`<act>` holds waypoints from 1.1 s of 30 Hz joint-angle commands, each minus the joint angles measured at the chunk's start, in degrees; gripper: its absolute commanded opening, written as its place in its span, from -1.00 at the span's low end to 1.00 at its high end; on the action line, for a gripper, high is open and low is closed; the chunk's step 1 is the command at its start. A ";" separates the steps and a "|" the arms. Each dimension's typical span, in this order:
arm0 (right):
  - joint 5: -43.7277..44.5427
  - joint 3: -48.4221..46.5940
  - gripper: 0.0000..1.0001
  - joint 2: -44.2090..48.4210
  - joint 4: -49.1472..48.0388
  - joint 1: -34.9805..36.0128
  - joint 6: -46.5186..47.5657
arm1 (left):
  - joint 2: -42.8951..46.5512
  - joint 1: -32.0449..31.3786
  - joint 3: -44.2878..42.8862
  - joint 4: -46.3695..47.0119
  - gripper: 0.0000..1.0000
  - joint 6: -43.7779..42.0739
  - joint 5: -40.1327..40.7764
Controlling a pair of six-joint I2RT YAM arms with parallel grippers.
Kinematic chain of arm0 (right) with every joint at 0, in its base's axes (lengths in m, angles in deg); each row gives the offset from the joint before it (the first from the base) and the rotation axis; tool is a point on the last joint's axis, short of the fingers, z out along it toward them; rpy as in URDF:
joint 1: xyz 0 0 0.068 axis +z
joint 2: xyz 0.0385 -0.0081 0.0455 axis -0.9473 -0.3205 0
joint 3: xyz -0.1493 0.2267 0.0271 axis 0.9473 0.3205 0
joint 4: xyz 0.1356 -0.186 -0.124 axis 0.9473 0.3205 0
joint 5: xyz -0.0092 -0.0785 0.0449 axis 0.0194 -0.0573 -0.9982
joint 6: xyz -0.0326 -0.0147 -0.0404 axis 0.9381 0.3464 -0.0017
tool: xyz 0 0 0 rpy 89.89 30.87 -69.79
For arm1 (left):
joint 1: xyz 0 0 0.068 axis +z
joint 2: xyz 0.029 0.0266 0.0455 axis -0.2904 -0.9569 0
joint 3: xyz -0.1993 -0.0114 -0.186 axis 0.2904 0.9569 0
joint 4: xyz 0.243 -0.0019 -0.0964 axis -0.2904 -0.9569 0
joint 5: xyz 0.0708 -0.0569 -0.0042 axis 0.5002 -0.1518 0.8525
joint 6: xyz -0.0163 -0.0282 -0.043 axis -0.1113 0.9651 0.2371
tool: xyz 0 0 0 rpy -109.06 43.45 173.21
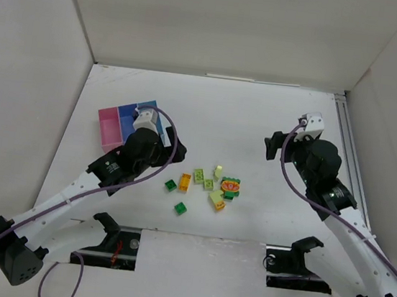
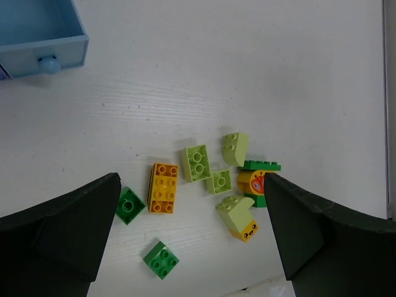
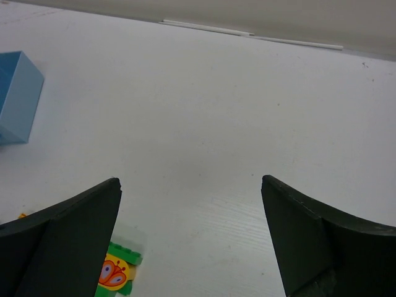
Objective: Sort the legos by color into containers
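Observation:
My left gripper needs to grab the sides of the dark green brick [image 1: 171,186] [image 2: 129,205] that is nearest to the orange brick.
Several legos lie loose on the white table. In the left wrist view I see an orange brick [image 2: 164,187], two dark green bricks [image 2: 129,205] [image 2: 161,260], two light green bricks [image 2: 197,163] [image 2: 219,182], a pale yellow brick [image 2: 235,148], a pale wedge on an orange piece [image 2: 238,216] and the green-orange stack [image 2: 257,182]. The pink container [image 1: 110,129] and a blue container [image 1: 134,112] stand at the left. My left gripper [image 2: 192,179] is open and empty above the legos. My right gripper [image 3: 190,180] is open and empty, right of the stack [image 3: 114,275].
White walls enclose the table on three sides. A metal rail [image 1: 346,138] runs along the right edge. A blue container with a round knob [image 2: 43,43] is at the upper left of the left wrist view; it also shows in the right wrist view [image 3: 15,93].

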 commanded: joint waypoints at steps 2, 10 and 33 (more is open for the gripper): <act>-0.53 -1.74 0.99 -1.20 0.21 0.75 -1.32 | 1.39 -0.28 -0.01 -2.23 1.00 2.36 1.55; 0.51 -3.50 0.99 -5.33 0.21 1.28 0.17 | -0.98 -0.28 1.13 -6.54 1.00 9.99 3.48; 5.07 0.72 0.99 -4.71 0.73 6.29 0.00 | -16.28 0.24 8.08 -7.34 0.56 26.94 1.73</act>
